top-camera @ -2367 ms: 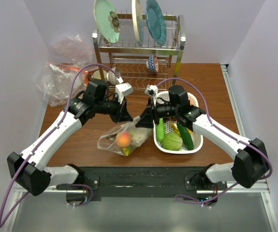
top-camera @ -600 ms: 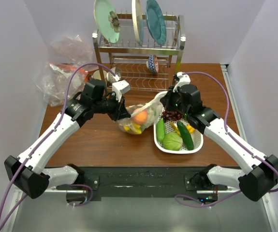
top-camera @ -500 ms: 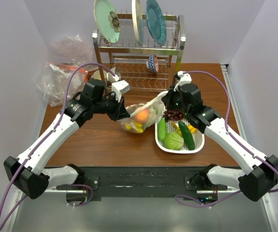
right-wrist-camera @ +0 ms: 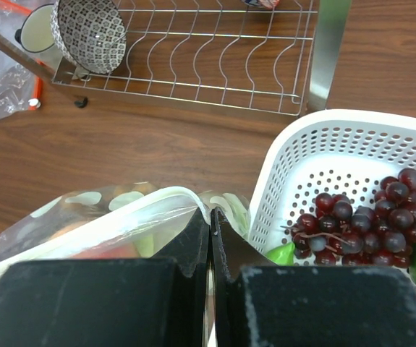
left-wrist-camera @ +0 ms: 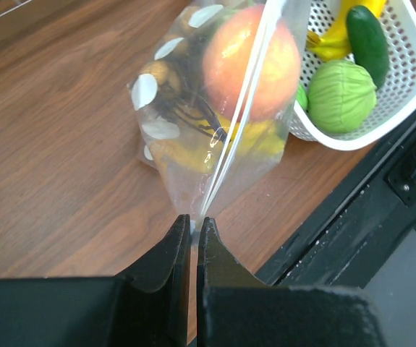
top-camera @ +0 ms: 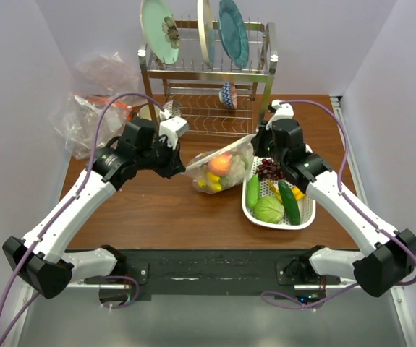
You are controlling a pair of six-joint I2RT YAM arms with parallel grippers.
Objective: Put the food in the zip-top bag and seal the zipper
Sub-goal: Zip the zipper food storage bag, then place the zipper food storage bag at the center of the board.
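I need to release the bag with my left gripper on the table [top-camera: 210, 155] between the dish rack's front and the white basket.
The zip-top bag [top-camera: 222, 170] hangs stretched between my two grippers above the table, just left of the basket. Food shows through it: an orange-pink peach [top-camera: 221, 163] on top and yellow bananas [top-camera: 210, 181] below. My left gripper [top-camera: 181, 165] is shut on the bag's left corner, where the zipper [left-wrist-camera: 238, 112] runs as a pale strip up from the fingertips [left-wrist-camera: 182, 225]. My right gripper [top-camera: 255, 148] is shut on the bag's [right-wrist-camera: 113, 213] right end at the mouth edge. Dark grapes [right-wrist-camera: 359, 224] lie in the basket.
A white basket [top-camera: 283, 227] with cucumber [top-camera: 290, 202], a green cabbage [top-camera: 268, 210] and grapes sits right of the bag. A dish rack [top-camera: 208, 79] with plates and a bowl [right-wrist-camera: 92, 32] stands at the back. A clear plastic heap [top-camera: 92, 116] with some orange-red in it lies back left.
The bag has been drawn back and to the right, pulled taut between both grippers. The basket has shifted a little to the right.
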